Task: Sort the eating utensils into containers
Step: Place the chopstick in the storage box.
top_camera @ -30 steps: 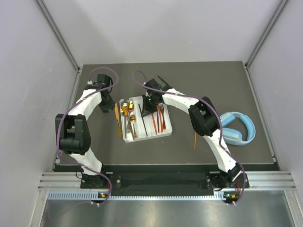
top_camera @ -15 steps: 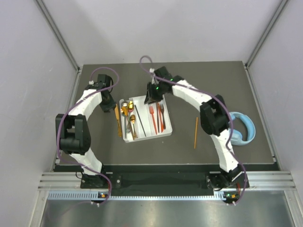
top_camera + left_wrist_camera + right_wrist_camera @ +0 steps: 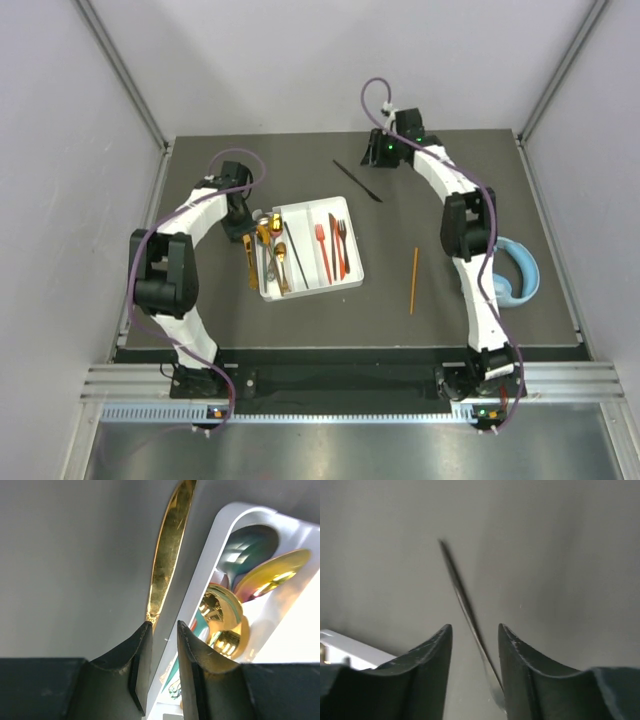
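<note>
I need to next move my right gripper down to the middle of the thin black utensil [image 3: 356, 180] [image 3: 469, 615] that lies behind the white tray, and close it there.
The white tray [image 3: 345, 284] lies mid-table holding gold spoons [image 3: 268, 236], red forks [image 3: 322, 246] and a dark stick. A gold knife [image 3: 248, 262] lies on the mat along the tray's left wall. My left gripper [image 3: 245, 222] hovers at that knife's far end, open by a narrow gap. In the left wrist view the gripper [image 3: 164, 625] straddles the tray rim [image 3: 200, 595], with the gold knife [image 3: 167, 560] just ahead. My right gripper [image 3: 383, 155] is open at the back, over a thin black utensil [image 3: 357, 181]. The right wrist view shows that gripper [image 3: 475, 626] with the black utensil [image 3: 462, 595] lying between its fingers.
An orange stick [image 3: 414, 281] lies on the mat right of the tray. Light-blue headphones [image 3: 520, 272] sit at the right edge, partly behind my right arm. Grey walls close in the mat at the back and on both sides.
My right gripper opened over the tray, then swung away to the back of the table above the black utensil. My left gripper shifted right toward the tray's far-left corner.
</note>
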Available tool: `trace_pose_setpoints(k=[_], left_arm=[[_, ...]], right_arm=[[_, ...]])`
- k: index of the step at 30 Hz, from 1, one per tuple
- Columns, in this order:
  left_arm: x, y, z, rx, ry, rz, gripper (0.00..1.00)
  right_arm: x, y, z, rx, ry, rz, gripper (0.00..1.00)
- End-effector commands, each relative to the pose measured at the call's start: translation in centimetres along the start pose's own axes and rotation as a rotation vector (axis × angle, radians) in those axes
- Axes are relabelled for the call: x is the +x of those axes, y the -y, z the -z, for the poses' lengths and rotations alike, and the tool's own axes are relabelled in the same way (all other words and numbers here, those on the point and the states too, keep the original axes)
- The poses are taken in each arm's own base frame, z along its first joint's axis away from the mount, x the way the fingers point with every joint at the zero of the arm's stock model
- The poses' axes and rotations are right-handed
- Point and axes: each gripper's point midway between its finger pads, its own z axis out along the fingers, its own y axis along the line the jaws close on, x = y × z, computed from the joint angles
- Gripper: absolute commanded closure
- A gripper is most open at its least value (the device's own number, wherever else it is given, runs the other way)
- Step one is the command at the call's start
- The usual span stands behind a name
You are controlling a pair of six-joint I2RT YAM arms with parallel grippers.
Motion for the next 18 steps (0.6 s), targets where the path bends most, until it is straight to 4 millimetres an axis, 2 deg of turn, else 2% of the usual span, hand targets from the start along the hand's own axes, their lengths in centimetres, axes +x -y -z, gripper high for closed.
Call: trace_pose_setpoints(k=[1, 6, 11, 16, 18], left_arm=[[-0.4, 0.8, 0.1, 0.003, 0.011, -0.017, 0.68], [-0.4, 0.6, 0.2, -0.008, 0.010, -0.032, 0.67], [-0.7, 0.7, 0.4, -0.013, 0.015, -0.042, 0.68], [-0.7, 0.9, 0.4, -0.020, 0.018, -0.056, 0.67], [-0.6, 0.9, 0.5, -0.022, 0.016, -0.061, 0.67]], right_arm=[[2.1, -2.1, -1.6, -0.025, -0.046, 0.087, 0.54], [4.1, -1.3, -2.6, -0.016, -0.092, 0.078, 0.54], [4.8, -1.0, -3.0, 0.018, -0.105, 0.091, 0.54], [7.4, 1.0, -3.1, 0.120, -0.187, 0.157, 0.55], [8.3, 1.3, -3.2, 0.139, -0.213, 0.178, 0.54]])
